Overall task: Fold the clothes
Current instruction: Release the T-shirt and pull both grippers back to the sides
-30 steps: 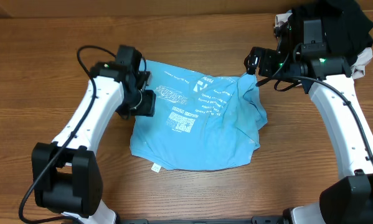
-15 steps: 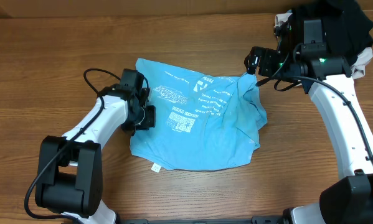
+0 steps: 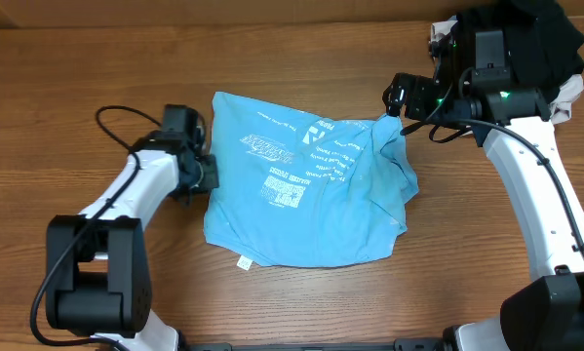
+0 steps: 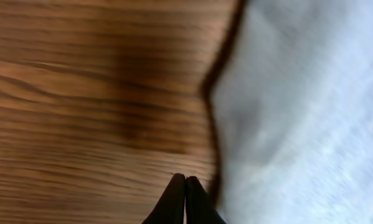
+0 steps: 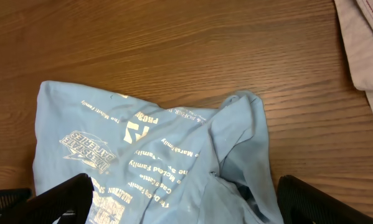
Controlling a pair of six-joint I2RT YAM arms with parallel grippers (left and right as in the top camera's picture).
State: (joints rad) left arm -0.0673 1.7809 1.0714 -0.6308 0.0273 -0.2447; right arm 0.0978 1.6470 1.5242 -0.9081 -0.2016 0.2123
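The shirt's far side is rumpled, but it's too early for my left gripper, at its smooth edge, to take the shirt's bunched folds (image 3: 387, 190); it should drag the shirt to the left first.
The clothes (image 3: 306, 185), a light sky-blue t-shirt with small white print, lie spread on the wooden table (image 3: 301, 302), rumpled at the right side. My left gripper (image 3: 209, 175) is shut with nothing in it, right beside the shirt's left edge. In the left wrist view its fingertips (image 4: 185, 186) press together over bare wood next to the blurred fabric (image 4: 298, 112). My right gripper (image 3: 394, 99) hovers open over the shirt's upper right corner. In the right wrist view the shirt's bunched fold (image 5: 236, 124) lies between the wide-apart fingers of that gripper (image 5: 186, 205).
A black garment (image 3: 540, 34) is piled at the back right corner behind the right arm, with a beige one (image 3: 567, 97) beside it, also seen as pale cloth (image 5: 363, 43) in the right wrist view. Bare wood surrounds the shirt.
My left gripper has shut and drawn back leftward off the shirt's left part to just beside its edge. The right arm and the shirt have stayed put.
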